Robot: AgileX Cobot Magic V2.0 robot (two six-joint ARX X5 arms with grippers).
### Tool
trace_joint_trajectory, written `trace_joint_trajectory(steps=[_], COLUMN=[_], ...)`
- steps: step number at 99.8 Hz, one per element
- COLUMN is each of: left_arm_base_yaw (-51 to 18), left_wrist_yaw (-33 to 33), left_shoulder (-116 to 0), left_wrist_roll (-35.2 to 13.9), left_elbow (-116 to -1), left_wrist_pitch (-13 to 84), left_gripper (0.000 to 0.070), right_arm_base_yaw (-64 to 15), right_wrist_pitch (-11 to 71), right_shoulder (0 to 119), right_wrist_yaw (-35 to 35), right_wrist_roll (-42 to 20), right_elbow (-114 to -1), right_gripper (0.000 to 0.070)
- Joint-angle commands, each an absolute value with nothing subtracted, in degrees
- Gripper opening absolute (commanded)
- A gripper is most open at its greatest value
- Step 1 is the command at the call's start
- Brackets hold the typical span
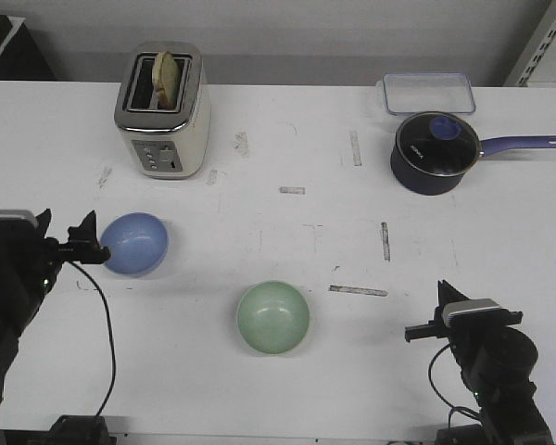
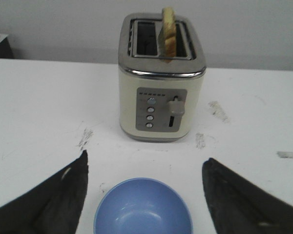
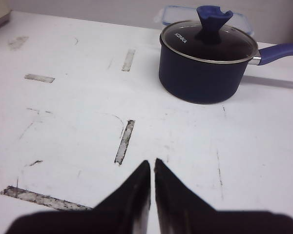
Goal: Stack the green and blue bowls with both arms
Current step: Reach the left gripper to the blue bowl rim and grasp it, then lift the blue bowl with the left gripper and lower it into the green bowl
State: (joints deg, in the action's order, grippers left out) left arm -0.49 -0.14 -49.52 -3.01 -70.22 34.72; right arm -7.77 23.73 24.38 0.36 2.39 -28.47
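Next, my left gripper grips the blue bowl's rim (image 1: 105,238) (image 2: 96,221) on the side farthest from the green bowl, because the blue bowl must be stacked.
The blue bowl (image 1: 135,244) sits upright on the white table at the left, in front of the toaster. My left gripper (image 1: 93,237) is open at the bowl's left rim. In the left wrist view the blue bowl (image 2: 143,207) lies between the two wide-spread fingers of the left gripper (image 2: 146,156), touching neither. The green bowl (image 1: 273,317) sits upright near the table's front middle, apart from both grippers. My right gripper (image 1: 441,295) is at the front right, shut and empty. In its wrist view the right gripper (image 3: 152,163) hovers over bare table.
A cream toaster (image 1: 163,113) holding a slice of bread stands at the back left, also in the left wrist view (image 2: 161,78). A navy saucepan (image 1: 433,152) with a glass lid and a clear container (image 1: 427,92) are at the back right.
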Motion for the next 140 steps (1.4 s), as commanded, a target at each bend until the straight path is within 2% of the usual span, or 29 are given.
trace_joint_trajectory(steps=[1,31,72,76,80,95,105,132,140], left_arm_base_yaw=[-0.2,4.6,9.4,9.4,9.4,9.4,9.4,9.2,9.0], left_wrist_yaw=[-0.5,-0.5,-0.4,-0.2,-0.2,-0.2,-0.2,0.1,2.1], left_shoulder=[-53.8,-71.5,-88.1,-89.0,-89.8,-91.1,-91.1,-90.2,-88.9], left_wrist_roll=[-2.5,-5.8,-5.9,-5.9,-5.9,-5.8,-5.8,-5.9,-5.9], left_elbow=[-71.1,-71.1,-71.1,-71.1,-71.1,-71.1,-71.1,-72.4,-74.1], left_wrist_pitch=[35.6,40.1,41.8,41.8,42.0,42.2,41.4,42.0,42.4], left_gripper=[0.0492,0.0490,0.0479,0.0459,0.0411,0.0135,0.0000,0.0000,0.0000], right_arm_base_yaw=[-7.7,-7.7,-7.7,-7.7,-7.7,-7.7,-7.7,-7.7,-7.7], right_wrist_pitch=[23.2,24.3,24.7,24.7,24.7,24.6,24.6,24.5,24.5], right_shoulder=[24.6,24.6,24.6,24.6,24.6,24.6,24.6,24.6,24.6], right_wrist_yaw=[0.4,0.0,0.0,0.0,0.0,0.0,0.0,0.0,0.0], right_wrist_roll=[2.7,2.7,2.7,2.7,2.7,2.7,2.8,2.8,2.8], right_elbow=[-28.9,-28.9,-28.9,-28.9,-28.9,-28.9,-28.9,-28.9,-28.9], right_gripper=[0.0006,0.0006,0.0006,0.0006,0.0006,0.0006,0.0006,0.0006,0.0006])
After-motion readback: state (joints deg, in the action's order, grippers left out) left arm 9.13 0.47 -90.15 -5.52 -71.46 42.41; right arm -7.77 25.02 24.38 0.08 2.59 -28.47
